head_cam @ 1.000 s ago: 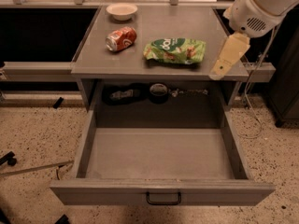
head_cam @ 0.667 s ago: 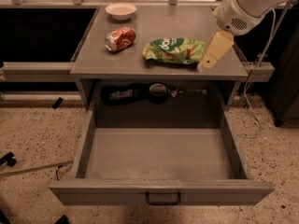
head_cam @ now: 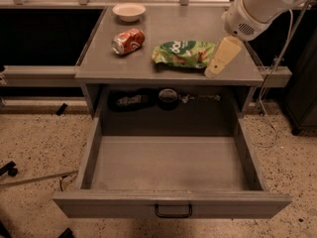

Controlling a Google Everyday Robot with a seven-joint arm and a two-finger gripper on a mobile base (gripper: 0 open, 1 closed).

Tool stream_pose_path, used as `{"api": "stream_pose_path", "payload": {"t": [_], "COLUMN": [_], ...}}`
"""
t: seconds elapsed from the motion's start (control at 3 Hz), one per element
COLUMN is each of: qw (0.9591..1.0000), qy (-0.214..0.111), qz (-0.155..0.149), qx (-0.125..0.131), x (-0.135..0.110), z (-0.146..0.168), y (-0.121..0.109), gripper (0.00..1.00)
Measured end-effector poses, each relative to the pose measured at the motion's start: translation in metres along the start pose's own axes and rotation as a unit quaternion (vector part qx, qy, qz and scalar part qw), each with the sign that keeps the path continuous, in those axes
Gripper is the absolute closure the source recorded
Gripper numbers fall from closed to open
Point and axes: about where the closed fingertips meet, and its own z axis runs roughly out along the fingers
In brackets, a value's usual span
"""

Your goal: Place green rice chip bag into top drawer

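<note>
My gripper is going to close on the half of the green rice chip bag that is far from the red soda can, just past the bag's middle (head_cam: 197, 54).
The green rice chip bag (head_cam: 183, 53) lies flat on the grey tabletop (head_cam: 163, 26), right of centre near the front edge. My gripper (head_cam: 218, 66) hangs from the white arm at the upper right. Its cream tip is low over the tabletop just right of the bag, close to the bag's right end. The top drawer (head_cam: 173, 203) stands pulled fully out below the table. Its dark pull handle (head_cam: 173, 211) is centred on the front panel and dark objects lie at the back inside it.
A crushed red soda can (head_cam: 129, 41) lies left of the bag. A white bowl (head_cam: 129, 11) sits at the table's back. Dark objects (head_cam: 168, 98) rest in the back of the drawer. A cable (head_cam: 270, 118) hangs at the table's right side.
My gripper has moved left and away from the table's right front corner, ending closer to the bag's right end. The bag, can and drawer have not moved.
</note>
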Motion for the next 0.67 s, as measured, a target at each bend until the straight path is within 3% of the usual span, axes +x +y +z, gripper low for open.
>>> {"api": "stream_pose_path", "payload": {"t": [0.33, 0.67], "qw": [0.9995, 0.9981], "qy": [-0.014, -0.032], "qz": [0.026, 0.052], "qx": [0.008, 0.0], "x": [-0.015, -0.034], "z": [0.052, 0.104], "y": [-0.021, -0.028], "gripper": [0.0, 0.0]}}
